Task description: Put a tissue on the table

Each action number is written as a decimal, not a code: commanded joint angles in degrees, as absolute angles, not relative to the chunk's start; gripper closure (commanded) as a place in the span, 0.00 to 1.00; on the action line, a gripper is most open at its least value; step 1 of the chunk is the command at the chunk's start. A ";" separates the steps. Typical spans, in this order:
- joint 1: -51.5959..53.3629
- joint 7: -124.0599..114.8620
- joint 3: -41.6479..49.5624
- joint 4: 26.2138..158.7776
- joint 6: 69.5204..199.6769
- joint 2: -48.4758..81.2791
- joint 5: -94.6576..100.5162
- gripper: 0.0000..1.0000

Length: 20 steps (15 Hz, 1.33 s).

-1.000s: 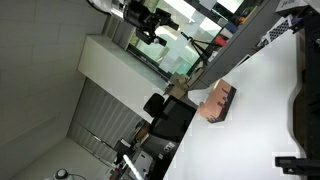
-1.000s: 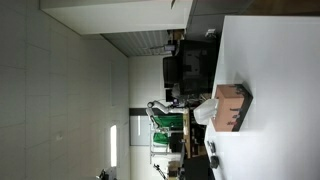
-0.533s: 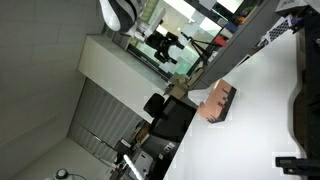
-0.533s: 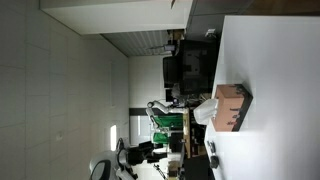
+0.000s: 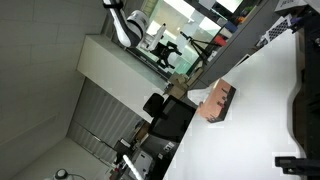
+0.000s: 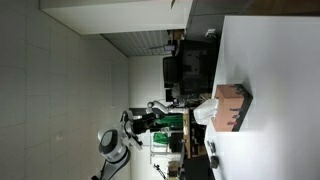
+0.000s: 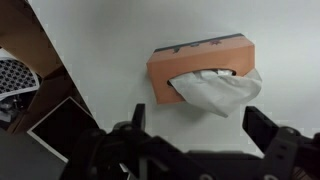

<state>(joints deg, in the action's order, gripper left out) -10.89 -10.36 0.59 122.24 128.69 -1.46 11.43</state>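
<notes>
The robot's gripper will next move to the white tissue's loose end [image 5: 194,96] [image 7: 222,106], which sticks out of the orange-brown tissue box, and close there.
An orange-brown tissue box [image 7: 185,62] lies on the white table [image 7: 130,40], with a white tissue [image 7: 215,90] sticking out of its opening. In the wrist view my gripper [image 7: 200,135] is open and empty above the table, well above the tissue, with one finger on each side. In both exterior views the pictures are turned sideways. The box [image 5: 218,100] [image 6: 232,106] sits on the table [image 5: 250,130] [image 6: 270,70]. My gripper [image 5: 168,50] [image 6: 150,122] hangs in the air well away from the box.
A brown carton [image 7: 25,50], a checkered object [image 7: 14,78] and a dark flat panel with a white border [image 7: 62,125] lie beyond the table's edge. Black equipment [image 5: 303,100] stands on the table. A dark chair or monitor [image 5: 170,118] is near the box.
The arm has swung further into both exterior views and moved its gripper closer to the tissue box. The box and tissue have not moved.
</notes>
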 commanded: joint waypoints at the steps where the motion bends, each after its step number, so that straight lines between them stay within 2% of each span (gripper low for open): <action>1: -8.97 -10.45 2.45 121.74 128.40 -1.07 11.44 0.00; 9: -8.80 -10.98 2.41 121.49 128.19 -1.07 11.44 0.00; 20: -2.51 -49.21 6.09 106.33 130.44 17.32 18.36 0.00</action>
<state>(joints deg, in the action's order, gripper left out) -5.29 -39.86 3.94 112.72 130.89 11.12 17.89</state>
